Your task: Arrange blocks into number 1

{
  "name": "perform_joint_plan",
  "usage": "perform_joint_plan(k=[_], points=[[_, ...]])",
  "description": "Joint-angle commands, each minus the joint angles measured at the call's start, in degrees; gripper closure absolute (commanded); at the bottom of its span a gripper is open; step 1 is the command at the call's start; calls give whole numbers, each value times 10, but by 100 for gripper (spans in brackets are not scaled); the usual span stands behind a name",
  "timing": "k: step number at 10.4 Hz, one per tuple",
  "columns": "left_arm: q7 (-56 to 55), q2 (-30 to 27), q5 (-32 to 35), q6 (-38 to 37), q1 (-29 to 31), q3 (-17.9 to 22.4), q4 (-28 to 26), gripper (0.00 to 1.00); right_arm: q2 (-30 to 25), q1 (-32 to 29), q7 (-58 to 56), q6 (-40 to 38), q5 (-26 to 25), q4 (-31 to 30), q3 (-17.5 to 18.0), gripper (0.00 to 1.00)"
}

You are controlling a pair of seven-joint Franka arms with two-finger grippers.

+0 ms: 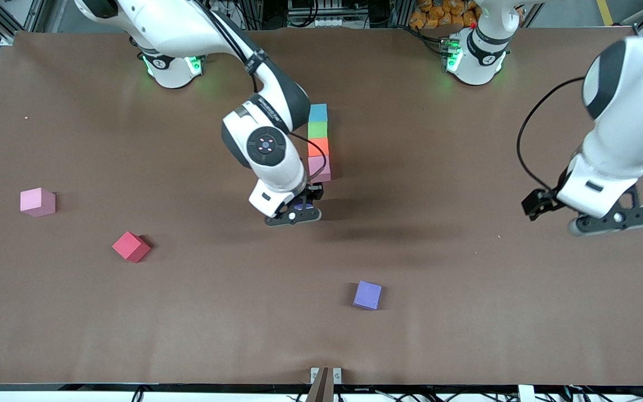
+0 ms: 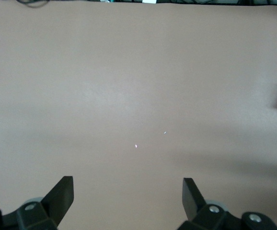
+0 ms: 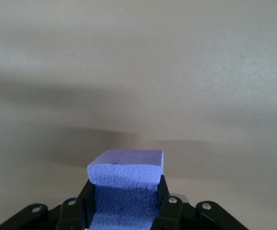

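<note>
Next, I set the purple block down with my right gripper against the pink end of the line of blocks [image 1: 321, 186].
Four blocks stand touching in a single-file line: light blue [image 1: 317, 113], green [image 1: 317, 130], orange [image 1: 318, 147] and pink [image 1: 319, 167]. My right gripper [image 1: 298, 211] hangs over the table just past the pink end of that line, shut on a purple block [image 3: 125, 165] that fills the space between its fingers. A second purple block [image 1: 367, 295] lies nearer the front camera. A red block [image 1: 131, 246] and another pink block [image 1: 37, 201] lie toward the right arm's end. My left gripper [image 1: 617, 219] waits open over bare table at the left arm's end, its fingers [image 2: 62, 196] holding nothing.
The brown table [image 1: 466, 312] has wide bare stretches around the loose blocks. Both arm bases [image 1: 173, 70] stand along the edge farthest from the front camera. A small clamp [image 1: 325, 377] sits at the table's near edge.
</note>
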Motion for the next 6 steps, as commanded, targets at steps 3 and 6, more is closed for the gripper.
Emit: perform_joint_plan(k=[3, 6], points=[[247, -114, -120, -45, -72, 165, -22, 0, 17, 29, 12, 94, -17, -57, 3, 100], [223, -123, -131, -73, -99, 186, -15, 0, 17, 33, 14, 120, -18, -90, 18, 100]])
